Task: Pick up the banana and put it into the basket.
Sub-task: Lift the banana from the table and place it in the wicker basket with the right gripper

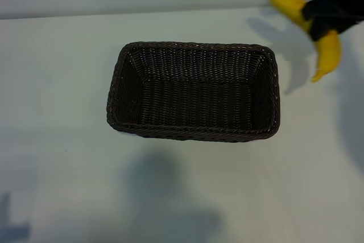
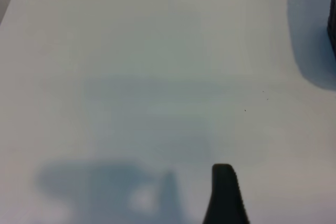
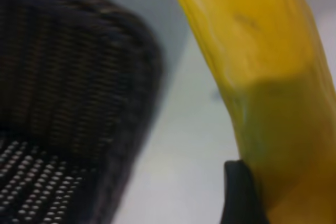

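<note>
My right gripper is to let go of the banana on the bottom of the basket, lengthwise [image 1: 190, 79] along the far long side of the basket.
The dark brown wicker basket [image 1: 193, 90] sits in the middle of the white table with nothing inside it. The yellow banana [image 1: 325, 49] hangs in the air beyond the basket's far right corner, clear of the rim. My right gripper [image 1: 329, 13] is shut on the banana's middle, so both ends stick out. In the right wrist view the banana [image 3: 262, 66] fills one side, a black finger [image 3: 239, 195] presses against it, and the basket's corner [image 3: 79, 77] lies close beside it. In the left wrist view one black finger [image 2: 224, 195] of my left gripper hovers over bare table, holding nothing.
The white table [image 1: 62, 174] surrounds the basket on all sides, with its back edge [image 1: 114, 14] against a pale wall. Soft shadows fall on the table in front of the basket [image 1: 165, 192] and under the banana [image 1: 284, 44].
</note>
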